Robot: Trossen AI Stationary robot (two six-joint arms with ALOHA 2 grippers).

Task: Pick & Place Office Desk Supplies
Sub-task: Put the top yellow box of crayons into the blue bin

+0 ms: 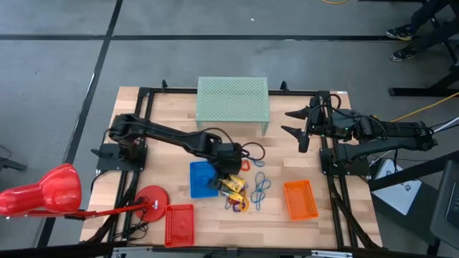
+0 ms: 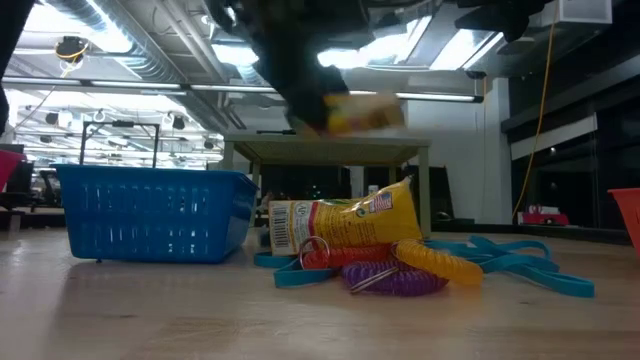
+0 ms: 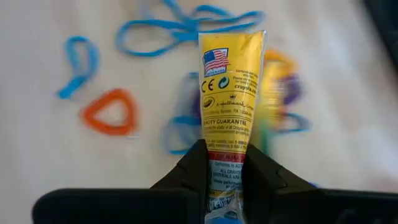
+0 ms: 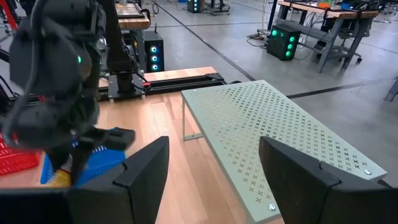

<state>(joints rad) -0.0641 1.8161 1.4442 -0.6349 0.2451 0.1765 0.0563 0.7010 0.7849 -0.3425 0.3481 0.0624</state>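
The robot's left gripper will release the yellow Crayola pack inside the blue mesh tray point(image 1: 206, 173), toward the tray's green shelf end.
My left gripper point(image 1: 228, 172) hangs just right of the blue mesh tray point(image 1: 203, 179), shut on a yellow Crayola pack point(image 3: 229, 93); the low view shows that pack blurred in the air point(image 2: 362, 112). A second yellow pack point(image 2: 340, 225) lies tilted, propped on red, purple and yellow coil loops point(image 2: 400, 272). Thin blue loops point(image 3: 186, 28) and an orange loop point(image 3: 111, 112) lie flat on the wood. My right gripper point(image 1: 300, 125) waits open at the table's right side, near the green shelf. My left gripper point(image 3: 226, 155) pinches the yellow pack by one end point(image 3: 225, 177) between its two fingers point(image 3: 193, 168). The rest of the pack sticks straight out past the fingertips. It is lifted clear, above the loops on the table.
A green perforated shelf point(image 1: 233, 100) stands at the far middle. The red mesh tray point(image 1: 179, 224) sits near the front left and the orange mesh tray point(image 1: 300, 199) to the right. A red desk lamp point(image 1: 43, 192) with its round base point(image 1: 152, 197) stands at the left.
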